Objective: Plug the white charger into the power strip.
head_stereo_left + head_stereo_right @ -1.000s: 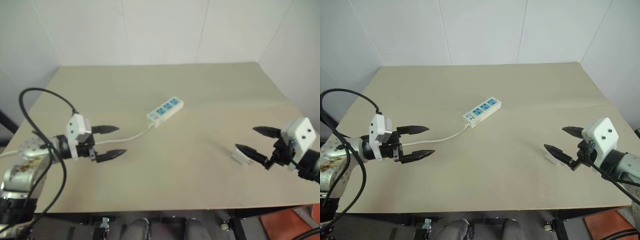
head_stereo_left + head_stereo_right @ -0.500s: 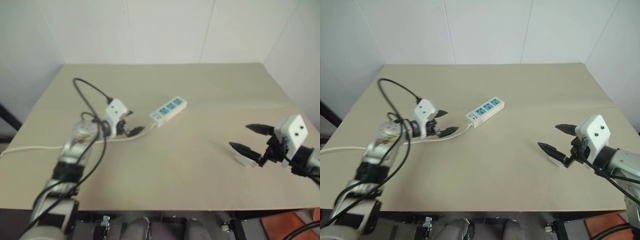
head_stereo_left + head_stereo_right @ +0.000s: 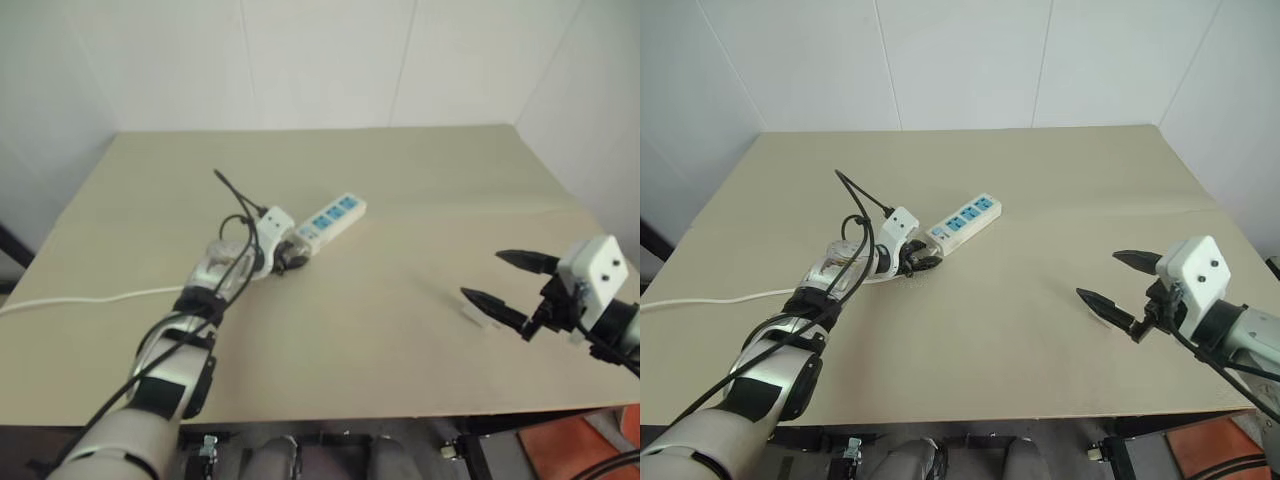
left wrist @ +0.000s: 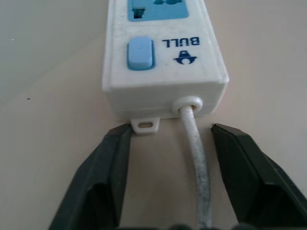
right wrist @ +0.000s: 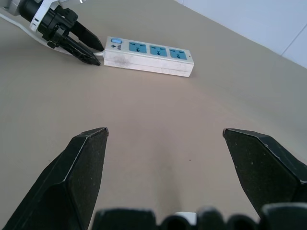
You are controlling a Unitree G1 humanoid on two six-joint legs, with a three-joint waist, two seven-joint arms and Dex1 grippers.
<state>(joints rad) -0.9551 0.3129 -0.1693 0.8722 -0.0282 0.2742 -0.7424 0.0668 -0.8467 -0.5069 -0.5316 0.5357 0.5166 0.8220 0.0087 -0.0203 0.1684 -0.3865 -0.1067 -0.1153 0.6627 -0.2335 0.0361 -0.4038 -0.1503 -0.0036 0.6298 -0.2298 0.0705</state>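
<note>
The left gripper's fingers straddle just the cord and are too narrow for the power strip, so it should open them wider and grip the power strip's switch end [image 4: 165, 62].
The power strip [image 3: 331, 219] lies slanted mid-table: a white bar with blue socket panels, a blue switch and a thin white cord [image 4: 196, 153]. My left gripper [image 3: 287, 256] is at its cord end. In the left wrist view the black fingers [image 4: 103, 184] stand apart on either side of the cord, just short of the strip's end [image 4: 163, 62], and touch neither. The white charger [image 3: 477, 314] lies on the table at the right, partly behind the lower finger of my right gripper [image 3: 510, 279]. That gripper hovers wide open and holds nothing.
The beige table [image 3: 380, 360] ends at white walls behind and to the right. The strip's cord [image 3: 90, 298] trails left toward the table's left edge. A black cable [image 3: 232, 192] loops above my left wrist.
My left arm has reached forward and to the right, from the near left of the table to the strip's cord end, and its fingers have narrowed. The right gripper has stayed put.
</note>
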